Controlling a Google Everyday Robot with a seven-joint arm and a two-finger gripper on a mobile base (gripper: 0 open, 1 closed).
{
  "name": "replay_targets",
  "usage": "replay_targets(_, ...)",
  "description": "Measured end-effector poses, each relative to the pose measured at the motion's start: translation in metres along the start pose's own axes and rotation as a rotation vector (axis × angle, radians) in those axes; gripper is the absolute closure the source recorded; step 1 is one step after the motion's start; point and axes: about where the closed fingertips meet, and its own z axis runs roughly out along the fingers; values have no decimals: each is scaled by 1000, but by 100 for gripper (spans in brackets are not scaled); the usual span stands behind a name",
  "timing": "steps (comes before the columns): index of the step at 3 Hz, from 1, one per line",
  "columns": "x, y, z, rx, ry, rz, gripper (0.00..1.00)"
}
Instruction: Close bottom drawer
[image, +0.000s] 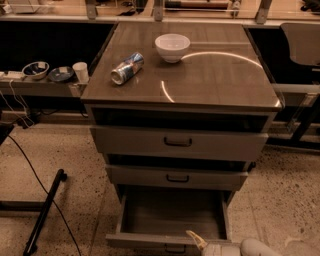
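The robot's gripper will next move to the front panel (209, 247) of the bottom drawer, just beside the small dark handle, and close there.
The bottom drawer (170, 215) of the grey-beige cabinet is pulled wide open, and its inside looks empty. Its low front panel (150, 242) lies at the bottom edge of the view, with the small dark handle partly cut off. My gripper (196, 240) comes in from the lower right on a white arm. Its pale tip sits at the drawer's front panel, right of centre. The two drawers above are slightly ajar.
On the cabinet top (220, 75) stand a white bowl (172, 46) and a tipped can (127, 68). A shelf at left holds two small bowls (35, 69) and a cup (80, 71). A black cable and a bar (44, 210) lie on the speckled floor at left.
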Motion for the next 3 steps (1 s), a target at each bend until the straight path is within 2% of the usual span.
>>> replay_targets(2,9,-10,0,38,-5,-7,0)
replay_targets(3,33,-35,-17,162,-5,-26,0)
